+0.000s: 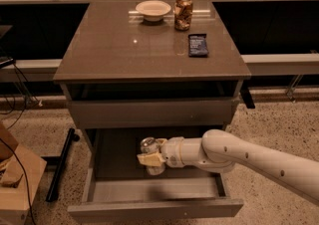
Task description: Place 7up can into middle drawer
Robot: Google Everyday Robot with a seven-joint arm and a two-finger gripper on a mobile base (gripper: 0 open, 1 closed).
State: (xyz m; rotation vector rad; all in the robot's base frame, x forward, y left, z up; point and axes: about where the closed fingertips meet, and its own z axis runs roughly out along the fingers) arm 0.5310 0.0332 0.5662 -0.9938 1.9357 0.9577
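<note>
The robot's gripper needs to set the 7up can, now held in the air over that drawer, down near the centre of the open middle drawer's bottom (166, 174), upright behind the drawer's front edge.
The 7up can (149, 145), pale with a silver top, is held upright in the air over the open middle drawer (154, 208), a grey tray with a low front lip pulled out under the cabinet. My gripper (150, 159) reaches in from the right on the white arm and is shut around the can's body, with one tan finger (147, 159) across its front. The can's base is still well above the drawer's floor and doesn't touch it.
On the cabinet top (114, 50) stand an orange-brown patterned can (183, 12), a white bowl (153, 9) and a dark snack bar (198, 45). A drawer with a taller flat front (149, 113) sits above the open one. A cardboard box (15, 179) and black bar (61, 164) are at left.
</note>
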